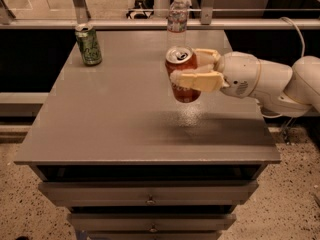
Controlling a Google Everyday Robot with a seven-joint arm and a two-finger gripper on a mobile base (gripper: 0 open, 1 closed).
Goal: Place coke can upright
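The coke can will stand upright on the grey table top, where I will set it with my gripper between the water bottle (210, 122) and the front edge.
The coke can (183, 75) is red-orange with a silver top and pull tab. It is held nearly upright in the air above the grey table top (120, 109), right of centre. My gripper (192, 69) comes in from the right on a white arm and is shut on the can. One cream finger (197, 80) crosses the can's front and the other finger lies behind it. The can's bottom is clear of the table surface.
A green can (89, 45) stands upright at the table's back left. A clear plastic water bottle (177, 17) stands at the back edge, behind the coke can. The table is a drawer cabinet with drawers (150, 196) below its front edge. A railing runs behind.
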